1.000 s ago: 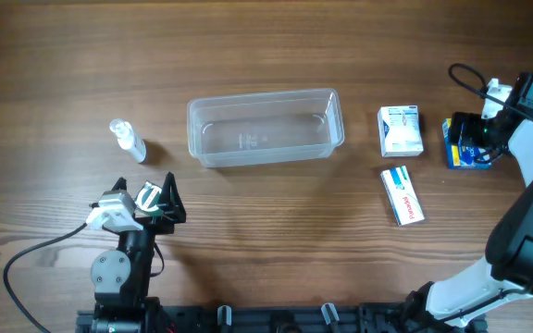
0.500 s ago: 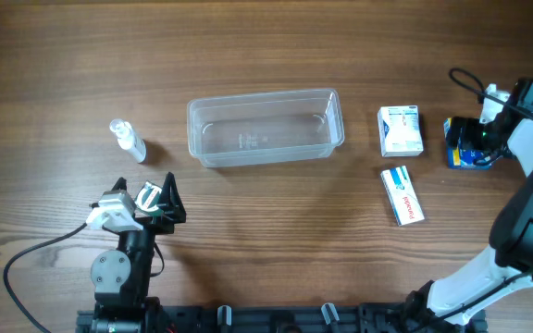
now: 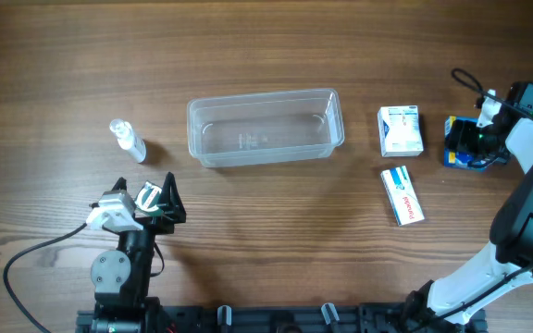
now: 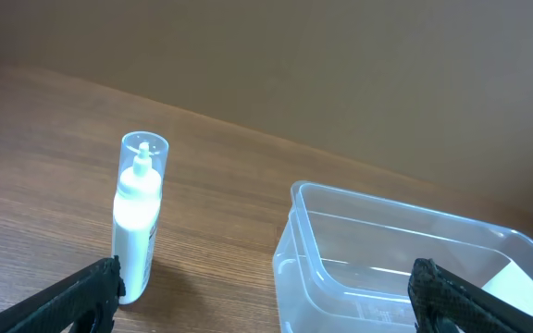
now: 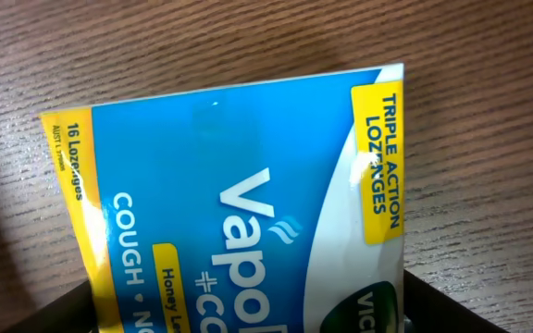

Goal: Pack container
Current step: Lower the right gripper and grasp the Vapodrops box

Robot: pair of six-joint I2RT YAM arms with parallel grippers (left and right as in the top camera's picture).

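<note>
I need to release the blue lozenge box from my right gripper inside the clear tub's end (image 3: 306, 134) that is closest to the squarish white box.
The container (image 3: 265, 96), a clear plastic tub, stands empty at the table's middle; the left wrist view shows its near corner (image 4: 387, 240). At the far right edge a blue lozenge box (image 3: 455, 155) lies on the table. My right gripper (image 3: 471, 141) is down over it. In the right wrist view the blue box (image 5: 239, 185) fills the space between the fingers, with a dark finger (image 5: 428, 301) against each side. My left gripper (image 3: 144, 183) rests open near the front left, nothing between its fingers (image 4: 91, 291).
A small white spray bottle (image 3: 128, 141) with a clear cap stands left of the tub, upright in the left wrist view (image 4: 137, 217). Two white boxes lie right of the tub: one (image 3: 401, 129) squarish, one (image 3: 402, 194) long with a blue end and red lettering.
My right gripper has narrowed onto the blue box, and the box has turned slightly. The left arm has not moved.
</note>
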